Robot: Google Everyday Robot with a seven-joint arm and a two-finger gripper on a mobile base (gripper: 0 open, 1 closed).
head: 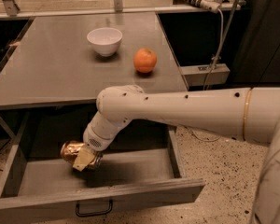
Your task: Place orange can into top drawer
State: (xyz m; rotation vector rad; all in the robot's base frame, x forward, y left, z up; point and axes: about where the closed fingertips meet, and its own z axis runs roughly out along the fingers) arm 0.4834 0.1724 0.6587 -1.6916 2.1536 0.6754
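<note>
Next, my gripper lets go of the orange can on the top drawer's bottom point(82, 163), just behind the black handle of the front panel.
The top drawer point(130, 195) stands pulled open under the grey table, its black handle point(93, 211) on the front panel. My gripper point(84, 158) reaches down into the drawer at its left middle and is shut on the orange can point(71, 150), a shiny orange-gold dented can lying sideways. The can is held low over the drawer floor; I cannot tell whether it touches the floor. My white arm point(186, 113) stretches in from the right across the drawer.
On the grey table point(46, 78) stand a white bowl point(104, 40) and a round orange fruit point(145, 60). A white cable and a shelf point(205, 71) are at the right. Speckled floor lies to the right of the drawer.
</note>
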